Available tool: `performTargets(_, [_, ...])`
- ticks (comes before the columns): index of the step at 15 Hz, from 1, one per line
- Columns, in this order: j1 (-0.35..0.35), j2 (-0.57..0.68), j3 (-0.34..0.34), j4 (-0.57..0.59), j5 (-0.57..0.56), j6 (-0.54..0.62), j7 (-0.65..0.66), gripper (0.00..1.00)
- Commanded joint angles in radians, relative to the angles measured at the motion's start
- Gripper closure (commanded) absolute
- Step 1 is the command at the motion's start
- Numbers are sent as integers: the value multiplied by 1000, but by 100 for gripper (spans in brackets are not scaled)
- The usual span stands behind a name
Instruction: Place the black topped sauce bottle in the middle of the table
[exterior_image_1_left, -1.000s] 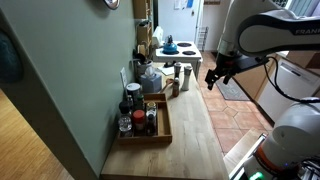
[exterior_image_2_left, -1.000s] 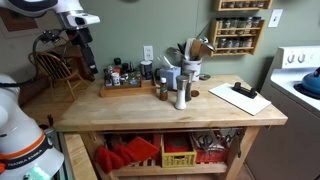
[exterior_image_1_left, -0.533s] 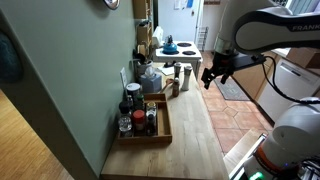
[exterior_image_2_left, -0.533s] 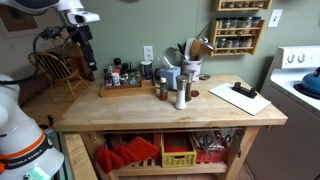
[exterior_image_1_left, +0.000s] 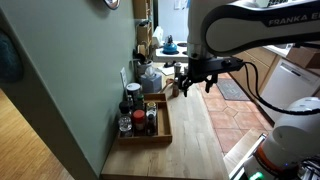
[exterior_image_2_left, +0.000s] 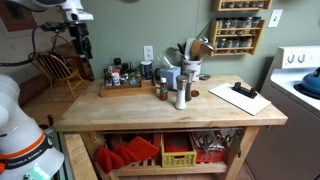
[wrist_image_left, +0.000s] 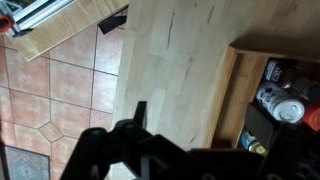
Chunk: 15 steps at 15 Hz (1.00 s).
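Next, I close my gripper on the black top of the sauce bottle (exterior_image_1_left: 151, 110) (wrist_image_left: 301, 85) in the near corner of the tray, beside the red jar.
The dark-wood tray (exterior_image_1_left: 160, 128) holds several bottles and jars at one end of the long pale wooden table (exterior_image_1_left: 195, 135). A dark bottle with a black top (exterior_image_1_left: 131, 93) stands at the tray's far end by the wall; it is too small to tell it apart in the other views. My gripper (exterior_image_1_left: 195, 79) hangs open and empty above the table, beside the tray and apart from it. It also shows in an exterior view (exterior_image_2_left: 83, 47), high up and to the left of the tray (exterior_image_2_left: 125, 88). In the wrist view my gripper (wrist_image_left: 210, 135) is over bare wood (wrist_image_left: 170, 60), with the tray (wrist_image_left: 232, 90) to the right.
A utensil holder, shakers and small bottles (exterior_image_2_left: 180, 85) stand mid-table. A white cutting board (exterior_image_2_left: 238, 97) lies at the far end. Bins (exterior_image_2_left: 178, 152) sit on the shelf below. A tiled floor (wrist_image_left: 50, 90) borders the table edge.
The arm has swung from beyond the table's edge to over the table, closer to the tray. The gripper stays open and empty. The bottles have not moved.
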Motion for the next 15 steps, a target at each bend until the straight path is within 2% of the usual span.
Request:
performTargets(1, [23, 119, 60, 96, 57, -6, 234, 0])
performTargets(5, [76, 261, 88, 184, 92, 48, 341, 0])
performTargets(8, [106, 355, 105, 231, 32, 159, 377, 0])
performTargets(9, [132, 279, 57, 183, 38, 123, 355, 0])
performTargets(12, [146, 349, 60, 218, 28, 156, 367, 0])
performTargets(15, [148, 362, 59, 228, 27, 156, 368, 0])
